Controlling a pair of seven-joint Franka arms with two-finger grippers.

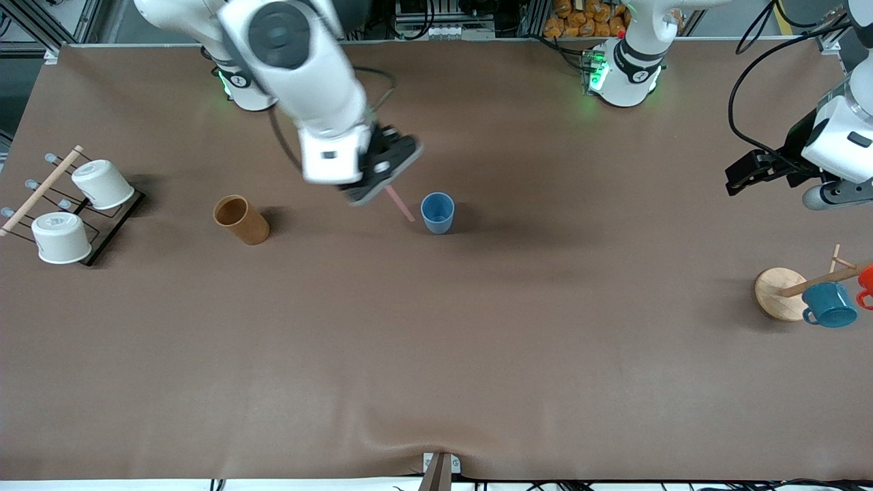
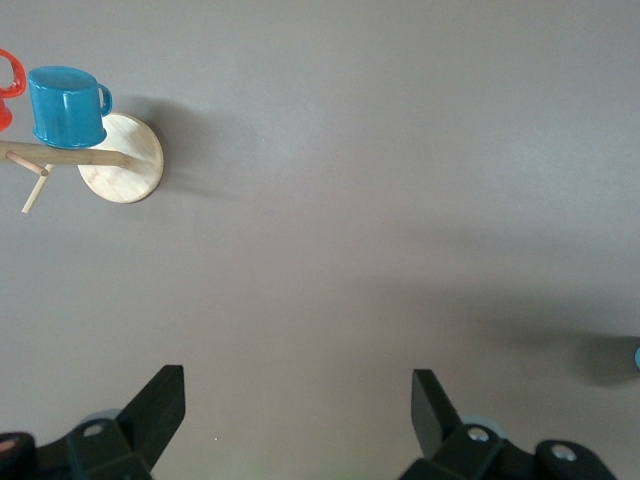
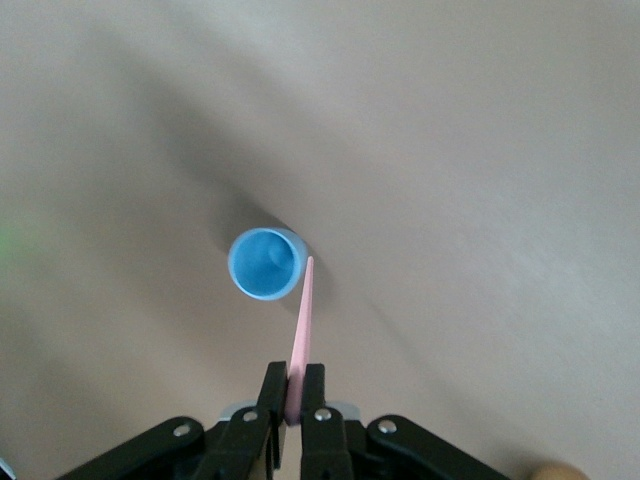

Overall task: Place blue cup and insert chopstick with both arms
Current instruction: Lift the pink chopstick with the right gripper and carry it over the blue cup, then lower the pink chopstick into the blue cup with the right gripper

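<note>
My right gripper has the pink chopstick. It will let go of it inside the blue cup [image 1: 432,217] [image 3: 288,259], leaning over that cup's rim on the side facing the brown cup.
The blue cup [image 1: 437,213] stands upright on the brown table, mouth up, near the middle. My right gripper [image 1: 382,183] hangs over the table just beside the cup, toward the right arm's end, shut on the pink chopstick [image 1: 400,204]. The stick slants down toward the cup. In the right wrist view the chopstick [image 3: 302,320] sticks out of my shut gripper [image 3: 294,395] and its tip lies at the rim of the cup [image 3: 265,263], not inside. My left gripper [image 1: 740,174] waits open and empty over the left arm's end of the table, and its wrist view [image 2: 297,400] shows the mug tree in the upper left corner.
A brown cup [image 1: 241,219] stands toward the right arm's end. A wire rack [image 1: 112,228] with two white cups [image 1: 102,184] is at that table end. A mug tree with a round wooden base [image 1: 779,293], a teal mug [image 1: 829,305] and a red mug [image 1: 866,283] is at the left arm's end.
</note>
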